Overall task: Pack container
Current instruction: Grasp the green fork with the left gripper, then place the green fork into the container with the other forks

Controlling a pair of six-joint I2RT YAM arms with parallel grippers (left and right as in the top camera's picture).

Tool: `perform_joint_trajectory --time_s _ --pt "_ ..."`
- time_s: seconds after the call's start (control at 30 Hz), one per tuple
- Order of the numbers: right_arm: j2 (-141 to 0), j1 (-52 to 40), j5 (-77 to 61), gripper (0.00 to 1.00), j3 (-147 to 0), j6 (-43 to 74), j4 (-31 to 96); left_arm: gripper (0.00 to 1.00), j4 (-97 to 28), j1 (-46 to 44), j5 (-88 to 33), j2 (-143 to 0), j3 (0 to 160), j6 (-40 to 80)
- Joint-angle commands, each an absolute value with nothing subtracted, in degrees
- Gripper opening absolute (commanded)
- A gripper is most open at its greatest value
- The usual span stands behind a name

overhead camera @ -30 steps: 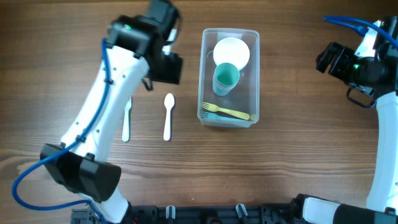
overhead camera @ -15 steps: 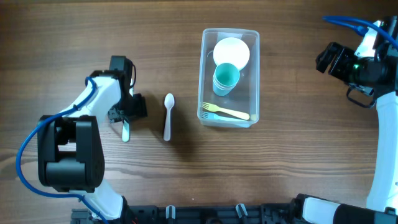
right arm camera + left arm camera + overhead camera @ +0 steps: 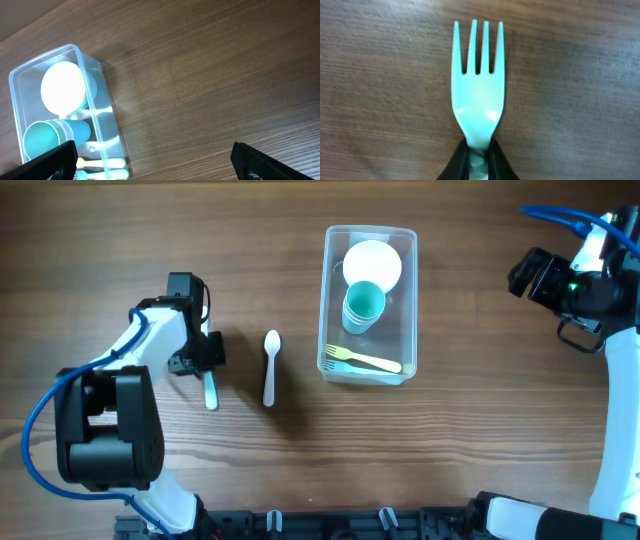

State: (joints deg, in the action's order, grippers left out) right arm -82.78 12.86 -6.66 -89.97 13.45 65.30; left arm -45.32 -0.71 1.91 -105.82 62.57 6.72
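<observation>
My left gripper has the pale mint fork. It will let go of it over the pale blue fork inside the clear container (image 3: 366,374).
My left gripper (image 3: 197,358) is shut on the handle of a pale mint fork (image 3: 210,393) lying on the wooden table, left of centre. In the left wrist view the fork (image 3: 477,85) points its tines away from me, its neck pinched between the black fingers (image 3: 457,162). The clear container (image 3: 411,300) stands at centre right and holds a white bowl (image 3: 372,264), a teal cup (image 3: 362,306) and a yellow fork (image 3: 372,362). My right gripper (image 3: 540,275) hangs open at the far right, apart from the container (image 3: 98,100).
A white spoon (image 3: 270,367) lies between the held fork and the container. A second, pale blue fork (image 3: 334,366) rests beside the yellow one inside the tub. Bare wood surrounds everything.
My left arm swung from beside the container down to the fork at left, then shut on its handle. The fork shifted slightly right. The right arm stayed still.
</observation>
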Motion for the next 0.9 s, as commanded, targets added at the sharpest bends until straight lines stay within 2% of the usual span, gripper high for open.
perform_joint_trajectory --time_s 0.0,0.13,0.23,0.37,0.43,0.5,0.67,0.87 --pt "-83.05 12.99 -7.53 1.00 -89.65 14.11 65.17 0.04 -51.20 -1.74 -2.55 -101.80 67.92 6.42" --pt "-83.05 12.99 -7.53 1.00 -89.65 14.09 65.17 0.04 -59.16 -7.09 -2.59 -92.60 74.83 5.04" --pt "-83.05 12.99 -7.53 1.00 -89.65 14.11 65.17 0.04 -59.61 -13.61 -3.05 -86.32 76.03 -0.47" --pt "-83.05 12.99 -7.53 1.00 -89.65 14.09 65.17 0.04 -53.28 -34.52 -3.18 -81.43 76.01 -21.58" --pt "-83.05 12.99 -7.53 1.00 -89.65 14.09 65.17 0.04 -50.28 -41.25 -3.20 -83.81 76.01 -33.19" --pt "-83.05 12.99 -7.53 1.00 -89.65 14.11 65.17 0.04 -46.59 -45.32 -3.18 -87.15 76.01 -39.55" --pt "-83.05 12.99 -7.53 1.00 -89.65 14.11 65.17 0.04 -39.13 -47.64 -0.01 -95.48 75.99 -43.44" --pt "-83.05 12.99 -7.53 1.00 -89.65 14.11 65.17 0.06 -36.69 -47.66 0.03 -102.06 75.99 -46.04"
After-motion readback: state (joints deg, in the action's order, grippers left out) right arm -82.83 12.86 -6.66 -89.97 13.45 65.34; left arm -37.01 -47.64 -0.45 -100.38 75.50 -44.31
